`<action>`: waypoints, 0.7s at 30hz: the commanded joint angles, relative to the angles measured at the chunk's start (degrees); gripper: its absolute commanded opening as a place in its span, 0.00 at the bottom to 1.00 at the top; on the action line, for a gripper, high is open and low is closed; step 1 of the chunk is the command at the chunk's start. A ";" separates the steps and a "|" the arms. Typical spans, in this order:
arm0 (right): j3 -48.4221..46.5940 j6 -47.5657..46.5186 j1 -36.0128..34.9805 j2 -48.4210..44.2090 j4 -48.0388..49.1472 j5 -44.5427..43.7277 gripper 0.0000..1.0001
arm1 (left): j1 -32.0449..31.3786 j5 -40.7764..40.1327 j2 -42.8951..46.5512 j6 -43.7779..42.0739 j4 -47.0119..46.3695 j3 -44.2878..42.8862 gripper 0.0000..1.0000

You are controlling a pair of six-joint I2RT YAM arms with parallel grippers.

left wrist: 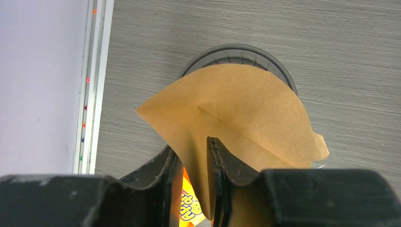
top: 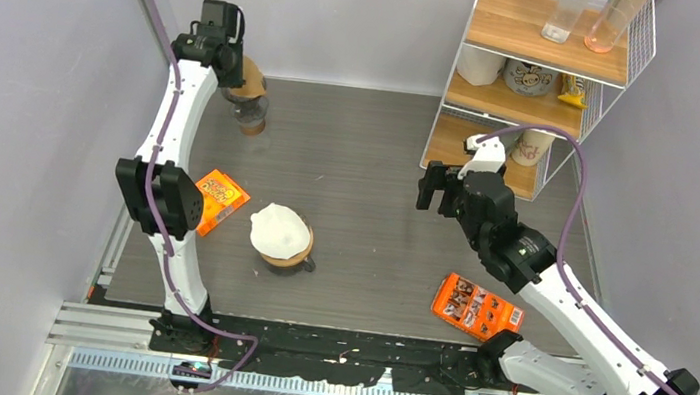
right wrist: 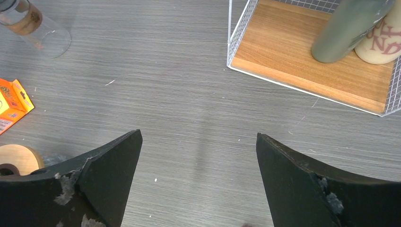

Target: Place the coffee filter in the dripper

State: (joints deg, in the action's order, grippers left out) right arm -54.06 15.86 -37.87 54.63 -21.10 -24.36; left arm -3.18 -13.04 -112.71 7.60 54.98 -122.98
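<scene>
The slanted coffee filter's corner juts past the dripper's rim; I next need to spread and settle it into the dripper's opening [left wrist: 234, 59] with my left gripper's parted fingers.
My left gripper [top: 231, 67] is at the far left back of the table, closed on a brown paper coffee filter [top: 254, 78]. In the left wrist view the filter [left wrist: 236, 109] fans out from between the fingers [left wrist: 217, 156], which stand only a little apart, and it hangs over the round dark rim of the glass dripper [left wrist: 246, 51]. The dripper [top: 253, 117] stands just below and in front of the gripper. My right gripper [top: 436, 190] is open and empty above bare table [right wrist: 198, 142], near the shelf.
A second dripper holding a white filter [top: 279, 232] stands mid-table. Orange snack packets lie at the left [top: 221, 198] and front right [top: 477, 306]. A wire-and-wood shelf [top: 532, 79] with cups and bottles stands at the back right; its lowest board [right wrist: 307, 71] shows in the right wrist view.
</scene>
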 commanded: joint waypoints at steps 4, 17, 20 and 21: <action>-2.95 0.50 0.16 0.80 1.25 -1.42 0.97 | 0.39 1.15 2.81 2.17 -0.93 -2.23 0.38; -3.08 -0.03 0.16 0.67 1.25 -2.00 0.97 | -0.16 0.67 13.92 3.91 -6.28 5.12 0.63; -3.07 -0.10 0.15 0.59 1.26 -2.10 0.97 | -0.31 1.06 15.84 4.12 -9.21 7.43 0.64; -3.04 -0.07 0.16 0.57 1.25 -2.10 0.97 | -0.35 1.47 16.06 4.36 -9.92 7.70 0.64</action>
State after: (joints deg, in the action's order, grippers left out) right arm -54.65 15.79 -37.87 55.57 -21.50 -24.86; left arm -3.27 -12.25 -99.55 10.63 50.83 -117.05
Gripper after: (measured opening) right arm 0.973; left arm 0.639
